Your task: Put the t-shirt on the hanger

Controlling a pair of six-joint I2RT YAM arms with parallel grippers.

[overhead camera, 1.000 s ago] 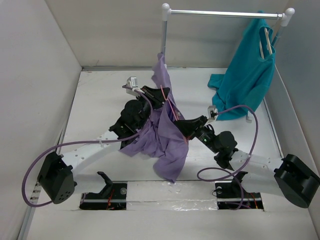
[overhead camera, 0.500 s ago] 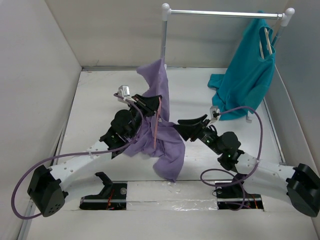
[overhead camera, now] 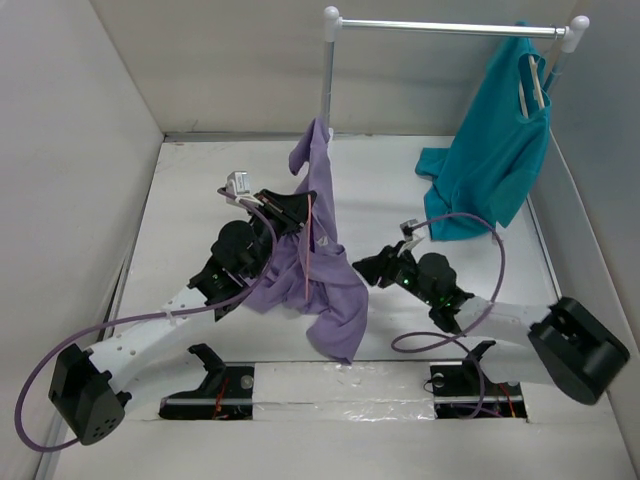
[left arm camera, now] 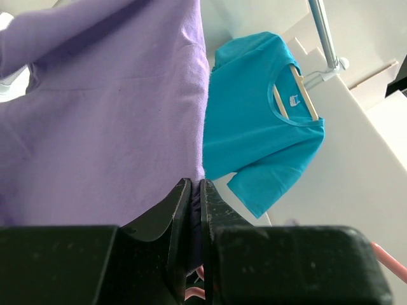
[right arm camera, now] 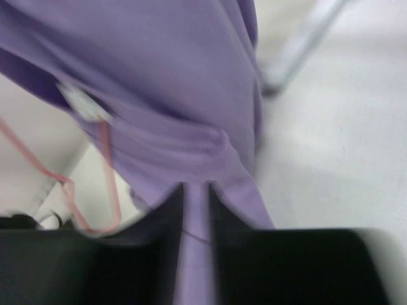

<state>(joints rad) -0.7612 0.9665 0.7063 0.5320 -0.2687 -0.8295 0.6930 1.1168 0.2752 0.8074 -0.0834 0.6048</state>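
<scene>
The lower end of the hanger hangs outside the t-shirt's loose collar. I will open my right gripper, take the collar's folded corner (right arm camera: 219, 143) and pull it toward that end of the hanger.
The lavender t-shirt (overhead camera: 335, 300) hangs bunched from my left gripper (overhead camera: 297, 208) in the middle of the table, its upper part raised in front of the rack pole and its lower part trailing to the near edge. The thin pink hanger (overhead camera: 308, 255) shows as a wire running down the cloth. In the left wrist view my gripper (left arm camera: 196, 187) is shut on a fold of the t-shirt (left arm camera: 108, 114), with pink hanger wire (left arm camera: 389, 262) low down. My right gripper (overhead camera: 362, 268) is at the shirt's right edge. In its wrist view its fingers are apart with the t-shirt (right arm camera: 178, 76) just beyond them, the hanger (right arm camera: 111, 178) to its left.
A teal shirt (overhead camera: 495, 160) hangs on a pale hanger (overhead camera: 535, 85) from the rack rail (overhead camera: 450, 28) at the back right, its hem on the table. The rack's left pole (overhead camera: 327, 90) stands just behind the lavender shirt. White walls enclose the table.
My left gripper has drawn left and toward the near edge with the shirt. My right gripper has dropped lower and nearer, still at the shirt's right edge. The shirt's raised top has narrowed.
</scene>
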